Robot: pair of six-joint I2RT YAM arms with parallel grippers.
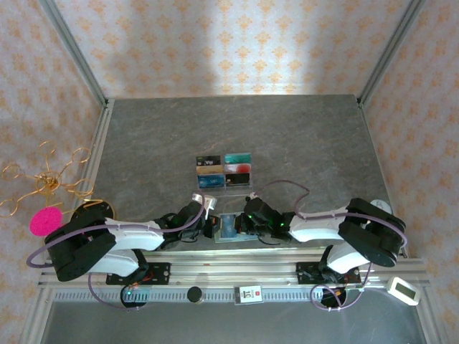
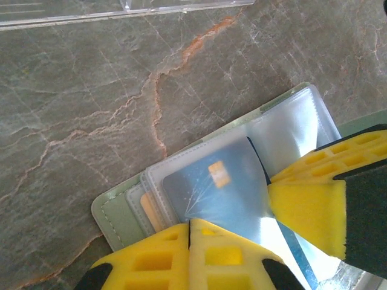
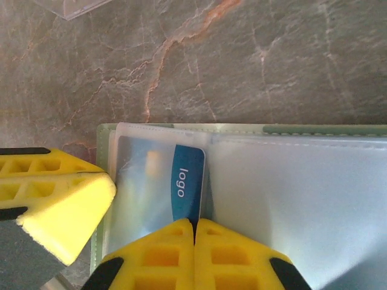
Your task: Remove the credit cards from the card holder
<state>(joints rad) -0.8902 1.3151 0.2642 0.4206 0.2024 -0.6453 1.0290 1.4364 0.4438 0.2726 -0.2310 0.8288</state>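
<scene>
My right gripper will open its shut fingers, as the blue card's logo end lies flat under them, and pinch the card's edge (image 3: pixel 203 181) before it pulls the card out.
The card holder (image 1: pixel 228 228) lies unfolded on the grey table near its front edge, between both grippers. In the left wrist view its pale green cover (image 2: pixel 115 214) shows, with clear pockets that hold a blue credit card (image 2: pixel 224 193) with a chip and an orange card (image 2: pixel 151 211) behind it. My left gripper (image 2: pixel 190 226) is shut, its tips resting on the pocket's near edge. In the right wrist view the holder (image 3: pixel 302 129) spreads to the right. The blue card's bare end (image 3: pixel 187 181), printed "logo", sticks out of its pocket, and my right gripper (image 3: pixel 195 225) is shut on that end.
A clear plastic tray (image 1: pixel 224 172) of colourful cards stands just beyond the holder; its edge shows at the top of the left wrist view (image 2: pixel 121 7). A gold wire stand and a pink disc (image 1: pixel 46 218) sit off the table's left side. A metal rail (image 1: pixel 237 276) runs along the near edge.
</scene>
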